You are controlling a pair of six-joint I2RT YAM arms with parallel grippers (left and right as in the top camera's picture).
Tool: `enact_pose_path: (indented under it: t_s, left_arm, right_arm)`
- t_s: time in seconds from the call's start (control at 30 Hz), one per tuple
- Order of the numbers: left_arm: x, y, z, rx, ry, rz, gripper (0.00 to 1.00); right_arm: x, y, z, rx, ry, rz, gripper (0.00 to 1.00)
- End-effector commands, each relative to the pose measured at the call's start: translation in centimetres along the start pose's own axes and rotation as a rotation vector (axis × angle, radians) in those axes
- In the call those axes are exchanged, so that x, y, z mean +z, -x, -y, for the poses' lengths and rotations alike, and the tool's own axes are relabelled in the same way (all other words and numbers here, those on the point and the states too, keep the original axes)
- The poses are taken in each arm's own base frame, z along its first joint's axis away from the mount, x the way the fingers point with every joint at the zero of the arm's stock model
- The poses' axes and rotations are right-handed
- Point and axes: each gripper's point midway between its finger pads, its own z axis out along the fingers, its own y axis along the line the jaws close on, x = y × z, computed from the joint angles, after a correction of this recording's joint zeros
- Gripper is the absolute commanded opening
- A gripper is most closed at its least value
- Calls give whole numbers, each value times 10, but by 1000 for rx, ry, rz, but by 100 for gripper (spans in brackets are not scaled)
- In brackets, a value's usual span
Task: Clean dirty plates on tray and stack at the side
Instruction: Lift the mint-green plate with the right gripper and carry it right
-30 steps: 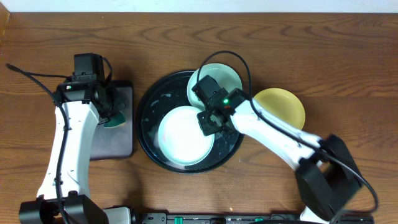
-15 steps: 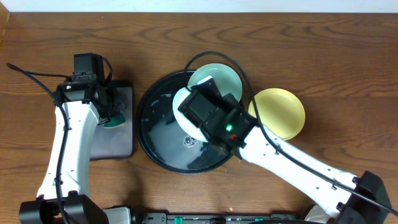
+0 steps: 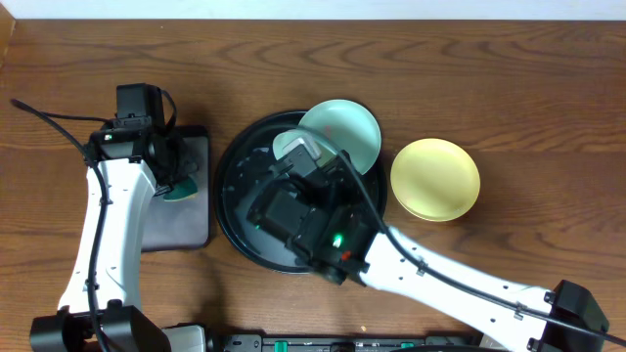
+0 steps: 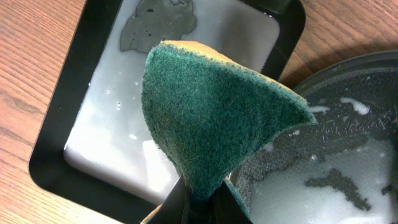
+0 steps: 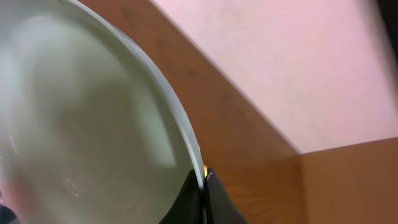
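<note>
Next, my right gripper lets go of the pale mint-blue plate on top of the yellow plate [image 3: 434, 179] beside the round black tray.
The round black tray [image 3: 233, 200] lies mid-table with wet foam in it and also shows in the left wrist view [image 4: 348, 81]. My right gripper [image 5: 203, 179] is shut on the rim of a pale mint-blue plate [image 5: 81, 124], held tilted, high above the tray. From overhead only an edge of that plate [image 3: 290, 147] shows past the raised right arm. Another mint-blue plate [image 3: 342, 132] rests on the tray's far right rim. The yellow plate [image 3: 435, 179] sits on the table to the right. My left gripper [image 4: 199, 200] is shut on the teal sponge [image 4: 217, 118].
A black rectangular tray [image 4: 93, 134] with soapy water lies left of the round tray, under the sponge [image 3: 179, 188]. The raised right arm [image 3: 323, 230] hides much of the round tray from overhead. A black cable loops over the far plate.
My right arm has lifted the held pale mint-blue plate off the round tray, tilted it and raised it toward the camera. The left arm and sponge have not moved.
</note>
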Motion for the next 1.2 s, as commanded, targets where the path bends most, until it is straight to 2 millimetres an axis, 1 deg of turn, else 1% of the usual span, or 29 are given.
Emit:
enact_pose_path:
  t_s: [0.0,0.3,0.67,0.73,0.87,0.97,1.07,1.17]
  left_arm:
    - [-5,6,1,4,-7,15,7]
    - [-5,6,1,4,-6,13,7]
    - [-5,6,1,4,-6,13,8]
    - [-5,6,1,4,-6,13,8]
    - [-5,6,1,4,-6,13,7]
    - [-5,6,1,4,-6,13,7]
    - [-5,6,1,4,-6,13,8]
    - [-5,6,1,4,-6,13,8]
  right_arm:
    - [-20,19,33,-7,-167,71,1]
    - [-31,27,42,6,-239,108,1]
    - [-32,28,43,10,-236,110,1]
    - [-31,28,40,9,-221,109,1]
    - [-28,27,29,1,-151,106,1]
    - [-25,24,15,-17,-66,93,1]
    - [-20,9,-13,10,111,36,1]
    - [-21,-7,-49,63,353,-56,1]
